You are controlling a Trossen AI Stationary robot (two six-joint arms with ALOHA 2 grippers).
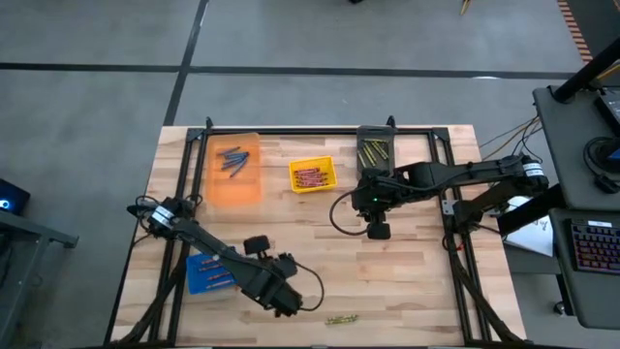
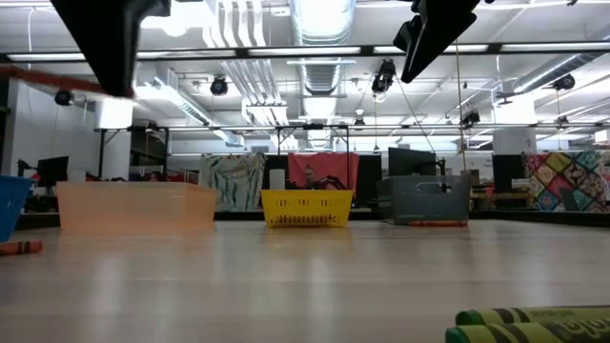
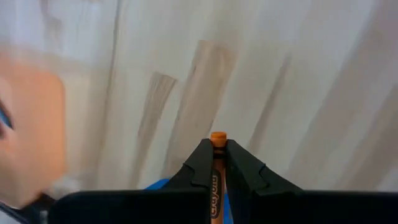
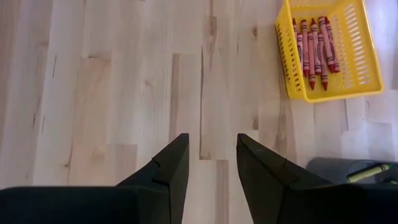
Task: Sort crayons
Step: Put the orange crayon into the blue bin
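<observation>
Next, my left gripper lets go of the orange crayon inside the blue bin point(image 1: 217, 272), next to the other orange crayons there.
My left gripper point(image 1: 283, 299) hangs over the near part of the table, just right of the blue bin point(image 1: 207, 273), and is shut on an orange crayon point(image 3: 217, 138). The blue bin holds orange crayons, and another orange one point(image 2: 19, 248) lies on the table beside it. Olive-yellow crayons point(image 1: 341, 319) lie on the wood near the front edge. My right gripper point(image 1: 378, 231) waits open above the middle of the table, nothing between its fingers point(image 4: 211, 146). My left gripper pinches the orange crayon between its two fingers. The crayon lies along the fingers, and its end point(image 3: 217, 136) sticks out just past the fingertips point(image 3: 202, 155). The fingers point steeply down from above. The crayon is lifted clear of the table.
At the back stand an orange bin point(image 1: 235, 167) with blue crayons, a yellow bin point(image 1: 312, 175) with red crayons and a grey bin point(image 1: 375, 150) with olive-yellow ones. Bare wood lies between the two grippers. Black frame rails run along the table's sides.
</observation>
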